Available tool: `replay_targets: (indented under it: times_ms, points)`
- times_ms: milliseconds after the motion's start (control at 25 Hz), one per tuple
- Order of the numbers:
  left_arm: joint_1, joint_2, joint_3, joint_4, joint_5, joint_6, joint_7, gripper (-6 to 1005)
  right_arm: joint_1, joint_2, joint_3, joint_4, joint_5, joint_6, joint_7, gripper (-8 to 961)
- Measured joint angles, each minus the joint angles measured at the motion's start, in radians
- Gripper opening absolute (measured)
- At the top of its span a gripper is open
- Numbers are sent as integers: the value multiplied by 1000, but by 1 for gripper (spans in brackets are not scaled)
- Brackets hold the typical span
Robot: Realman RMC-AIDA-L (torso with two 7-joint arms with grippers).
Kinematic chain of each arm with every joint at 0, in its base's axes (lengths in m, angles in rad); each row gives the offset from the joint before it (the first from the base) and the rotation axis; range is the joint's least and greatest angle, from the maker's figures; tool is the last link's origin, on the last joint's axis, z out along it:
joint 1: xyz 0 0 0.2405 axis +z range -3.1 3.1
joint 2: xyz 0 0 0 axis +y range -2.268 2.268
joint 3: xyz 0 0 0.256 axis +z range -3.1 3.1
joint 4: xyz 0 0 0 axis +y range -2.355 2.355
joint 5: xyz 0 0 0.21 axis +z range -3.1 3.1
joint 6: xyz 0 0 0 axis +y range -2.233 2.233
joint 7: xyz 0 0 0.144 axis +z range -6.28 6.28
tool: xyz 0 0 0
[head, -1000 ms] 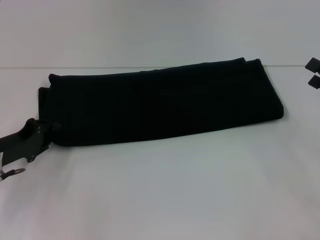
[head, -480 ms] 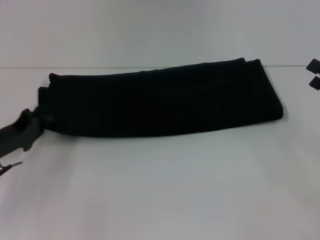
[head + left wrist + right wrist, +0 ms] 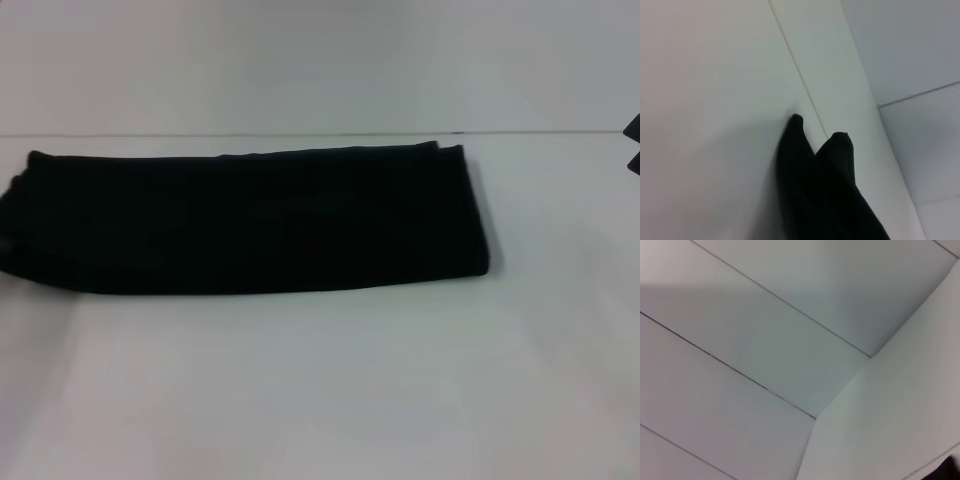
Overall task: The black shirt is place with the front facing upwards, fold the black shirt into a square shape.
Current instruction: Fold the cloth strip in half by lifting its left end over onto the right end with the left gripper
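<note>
My left gripper is to let go of one end of the black shirt on top of the shirt's other half (image 3: pixel 365 220).
The black shirt (image 3: pixel 250 220) lies folded into a long narrow band across the white table (image 3: pixel 320 380), with its left end reaching the edge of the head view. No lettering shows on it. In the left wrist view one end of the shirt (image 3: pixel 825 185), held in my left gripper, shows as two rounded folded corners. My left gripper does not show in any view. Only two dark tips of my right gripper (image 3: pixel 635 145) show, at the far right edge of the head view. There is a gap between them, and they are well away from the shirt.
The table's far edge (image 3: pixel 320 134) meets a pale wall just behind the shirt. The right wrist view shows bare table (image 3: pixel 890 415), wall panels and a dark bit of the shirt in the bottom right corner.
The shirt has slid to the left as a whole, keeping its folded shape. My left gripper, seen before at the shirt's left end, has gone out of the head view.
</note>
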Motion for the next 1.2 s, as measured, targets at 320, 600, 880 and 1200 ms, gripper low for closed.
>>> replay_targets:
  times_ms: [320,600,880,1200]
  points:
    - [-28,5,21,2,27,38,-1,12,3,-1,2,11,0,3,-3,844]
    - [-123,-35,22,100,-2,172,-19,15,0,-2,2,13,-1,2,-12,843]
    - [-277,-85,113,152,-8,260,-36,15,5,-1,2,13,-3,-3,-14,843]
    - [-420,-168,279,115,-34,129,62,16,14,0,-7,25,-6,-2,-15,842]
